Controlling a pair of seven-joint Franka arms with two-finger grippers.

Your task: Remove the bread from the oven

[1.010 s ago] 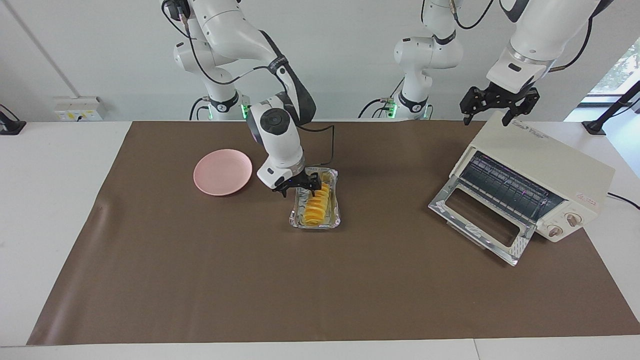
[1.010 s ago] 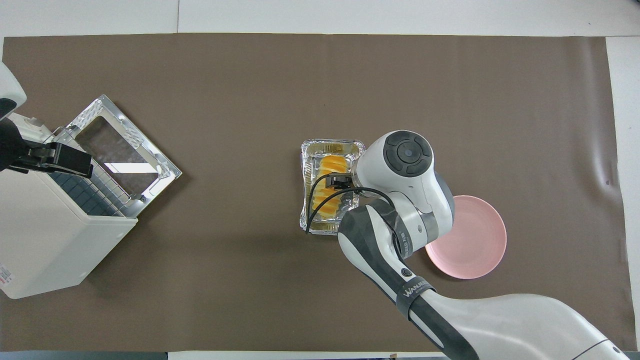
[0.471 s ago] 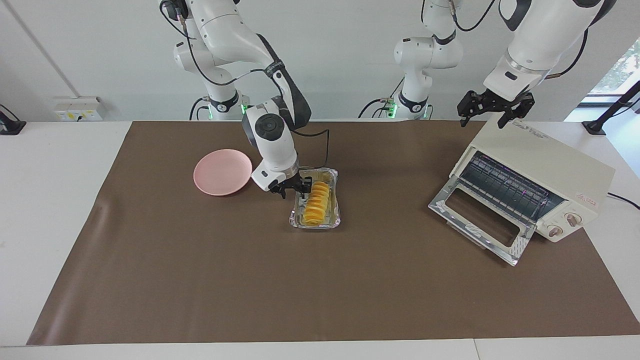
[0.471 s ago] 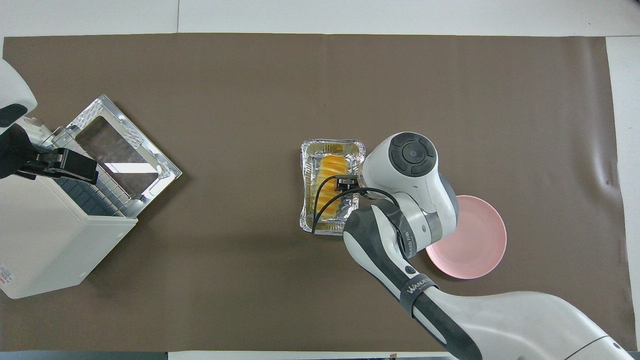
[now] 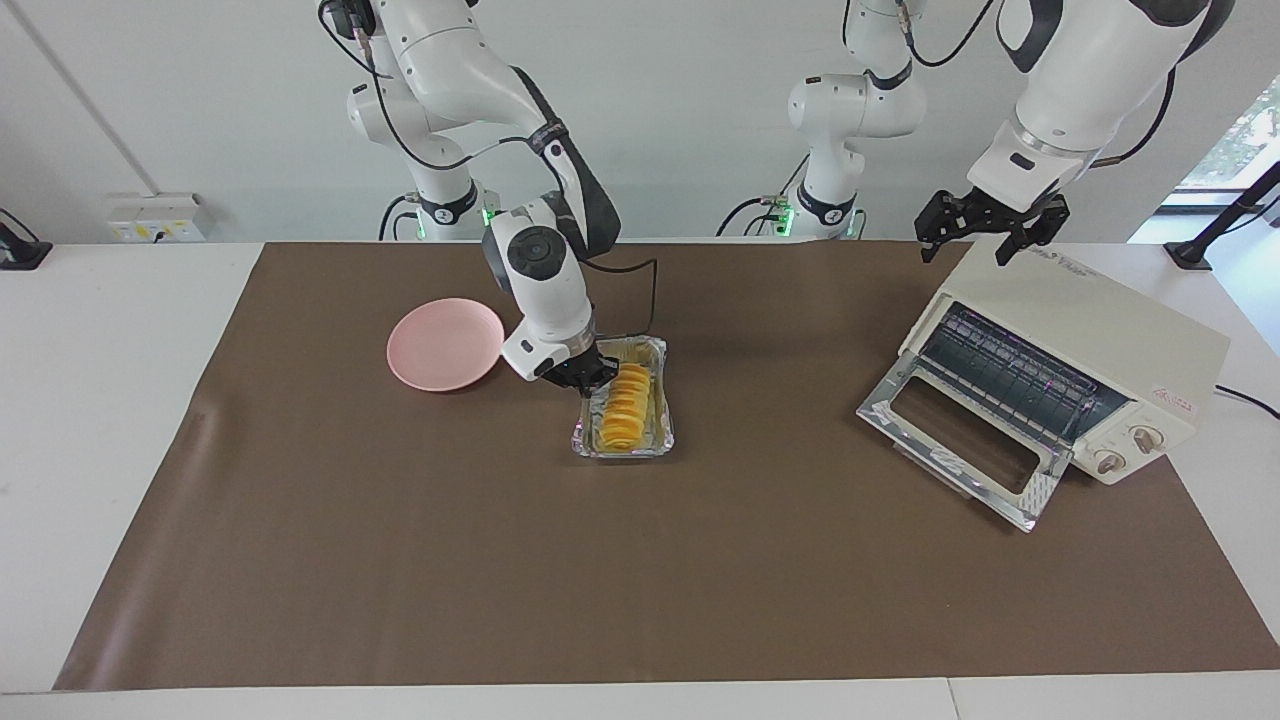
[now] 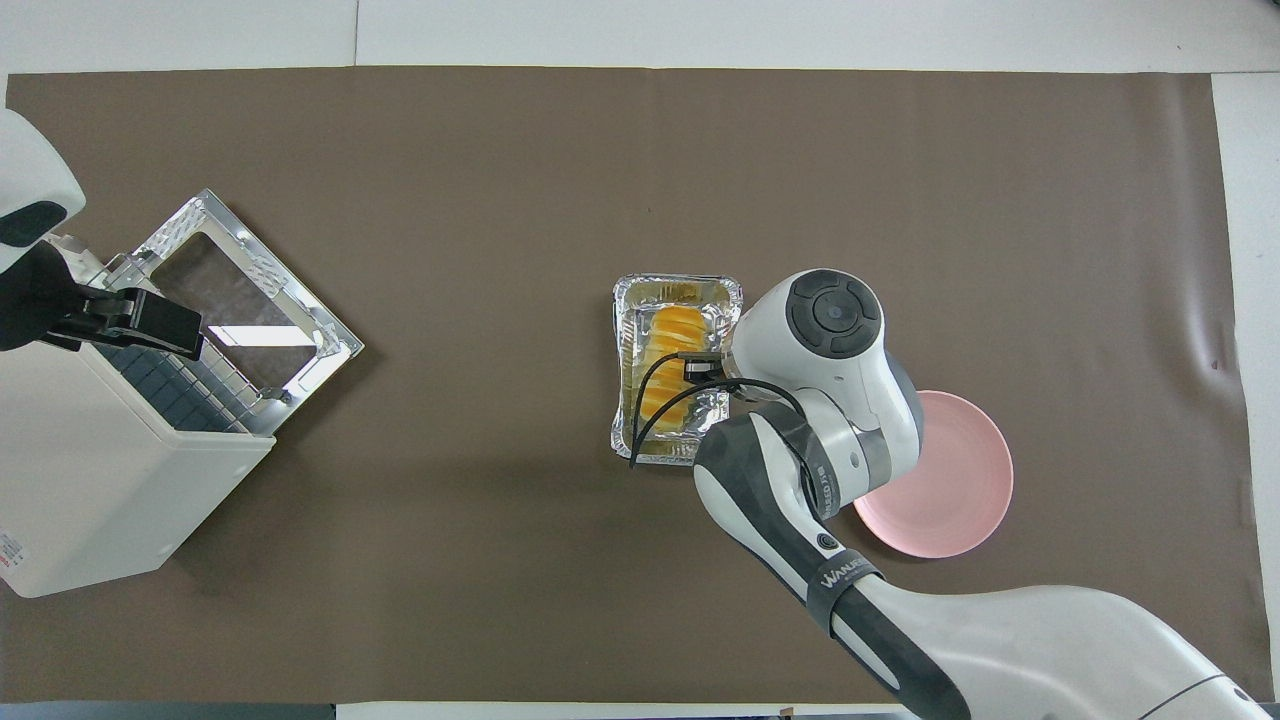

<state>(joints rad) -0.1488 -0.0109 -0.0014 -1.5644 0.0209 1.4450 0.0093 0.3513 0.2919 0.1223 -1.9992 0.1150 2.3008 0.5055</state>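
The bread's foil tray will leave my right gripper on the brown mat (image 6: 913,295) just beyond the pink plate.
The bread (image 5: 625,408) (image 6: 672,370), a ridged golden loaf, lies in a crinkled foil tray (image 5: 655,352) (image 6: 680,290) in the middle of the brown mat. My right gripper (image 5: 590,375) is down at the tray's long side toward the right arm's end, shut on the foil rim, which is pinched inward there. From overhead the wrist hides its fingers. The cream oven (image 5: 1090,330) (image 6: 90,480) stands at the left arm's end with its glass door (image 5: 955,440) (image 6: 240,310) dropped open. My left gripper (image 5: 975,240) (image 6: 130,320) hangs open over the oven's top.
A round pink plate (image 5: 445,343) (image 6: 950,500) lies beside the tray toward the right arm's end, partly under the right arm from overhead. The oven's wire rack (image 5: 1010,375) shows bare. The brown mat (image 5: 640,560) covers most of the table.
The right gripper moved from over the bread to the tray's side and closed on its rim; the tray shifted slightly and its side buckled. The left gripper sank a little above the oven.
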